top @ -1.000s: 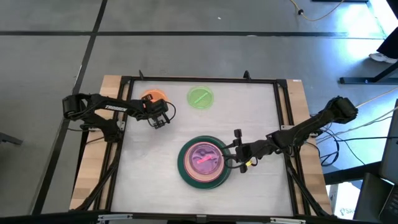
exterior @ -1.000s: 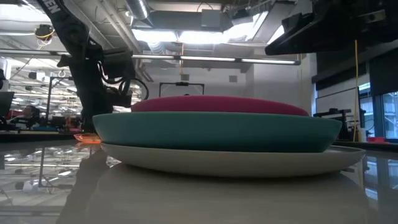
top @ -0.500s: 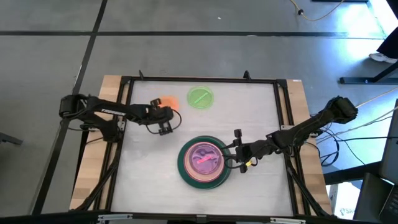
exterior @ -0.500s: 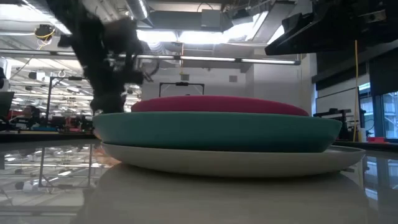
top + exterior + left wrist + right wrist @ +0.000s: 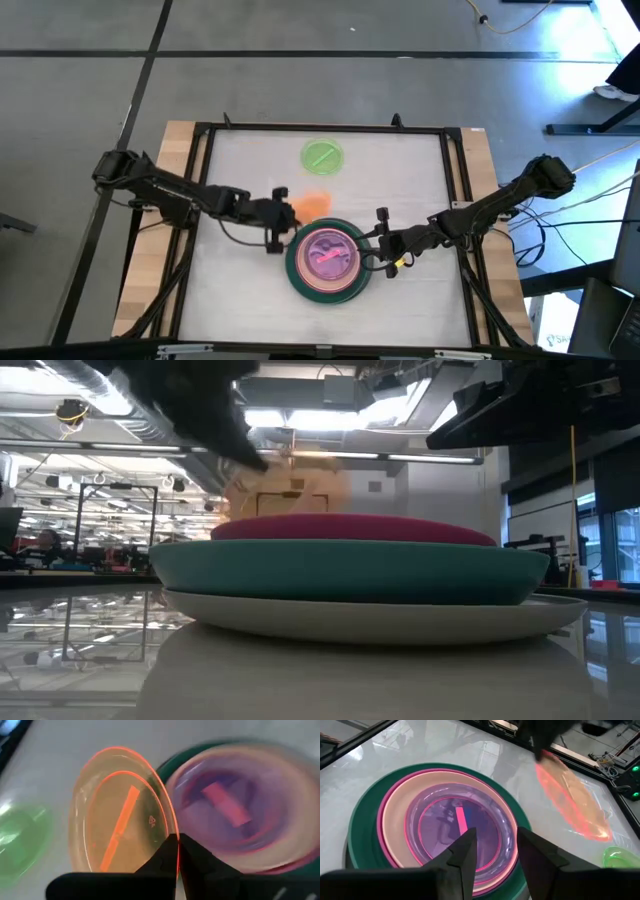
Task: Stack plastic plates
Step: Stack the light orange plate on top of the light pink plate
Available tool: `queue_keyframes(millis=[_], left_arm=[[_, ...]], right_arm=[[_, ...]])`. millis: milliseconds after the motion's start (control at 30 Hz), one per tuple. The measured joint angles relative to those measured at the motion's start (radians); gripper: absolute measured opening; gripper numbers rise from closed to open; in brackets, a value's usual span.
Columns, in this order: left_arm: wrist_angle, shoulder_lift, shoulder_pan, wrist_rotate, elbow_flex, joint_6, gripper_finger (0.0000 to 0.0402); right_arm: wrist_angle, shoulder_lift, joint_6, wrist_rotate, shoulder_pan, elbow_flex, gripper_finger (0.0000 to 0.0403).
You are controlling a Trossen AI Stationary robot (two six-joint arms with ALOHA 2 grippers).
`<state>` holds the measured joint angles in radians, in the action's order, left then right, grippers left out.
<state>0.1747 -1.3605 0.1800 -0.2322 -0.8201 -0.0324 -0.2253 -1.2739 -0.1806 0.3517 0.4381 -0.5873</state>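
I need to use my left gripper to set the small clear orange plate free on the clear pink plate (image 5: 330,256) (image 5: 231,806) that sits at the top of the stack. The orange plate is now in the air beyond the stack.
My left gripper (image 5: 278,214) is shut on the small clear orange plate (image 5: 312,203), which is in the air just beyond the stack's far left rim. The stack (image 5: 327,258) has a grey plate at the bottom, then dark green, magenta and peach, with a clear pink plate (image 5: 457,822) on top. In the low view the orange plate (image 5: 290,485) is a blur above the stack (image 5: 350,575). A small green plate (image 5: 321,157) lies flat near the far edge. My right gripper (image 5: 495,850) is open and hovers at the stack's right rim. My left gripper pinches the orange plate's rim (image 5: 173,842) between its two fingers (image 5: 160,865), one on each face. It comes from the table's left. The plate is lifted clear of the table and tilted, and reaches out beyond the fingertips toward the stack.
A black frame (image 5: 320,128) runs around the white tabletop. The far right part and the near corners of the table are bare. The right arm (image 5: 480,212) slants in from the right edge. The green plate also shows in the left wrist view (image 5: 20,835).
My left gripper has carried the orange plate from the far left part of the table toward the right and the near edge, up to the stack. The plate has come off the table and tipped. The right arm and the stack have kept still.
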Motion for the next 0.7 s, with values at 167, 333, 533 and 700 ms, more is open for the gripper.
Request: queue_keyframes(millis=[167, 333, 533, 700], left_arm=[[-0.157, -0.033, 0.082, 0.088, -0.001, 0.010, 0.0005], [-0.286, -0.099, 0.138, 0.125, -0.001, 0.017, 0.0005], [-0.379, -0.212, 0.163, 0.149, -0.001, 0.019, 0.0005], [-0.405, -0.258, 0.160, 0.148, -0.001, 0.019, 0.0005]], right_arm=[[0.000, 0.000, 0.000, 0.007, 0.000, 0.000, 0.0133], [0.000, 0.000, 0.000, 0.008, 0.000, 0.000, 0.0133], [0.000, 0.000, 0.000, 0.008, 0.000, 0.000, 0.0133], [0.000, 0.000, 0.000, 0.008, 0.000, 0.000, 0.0133]])
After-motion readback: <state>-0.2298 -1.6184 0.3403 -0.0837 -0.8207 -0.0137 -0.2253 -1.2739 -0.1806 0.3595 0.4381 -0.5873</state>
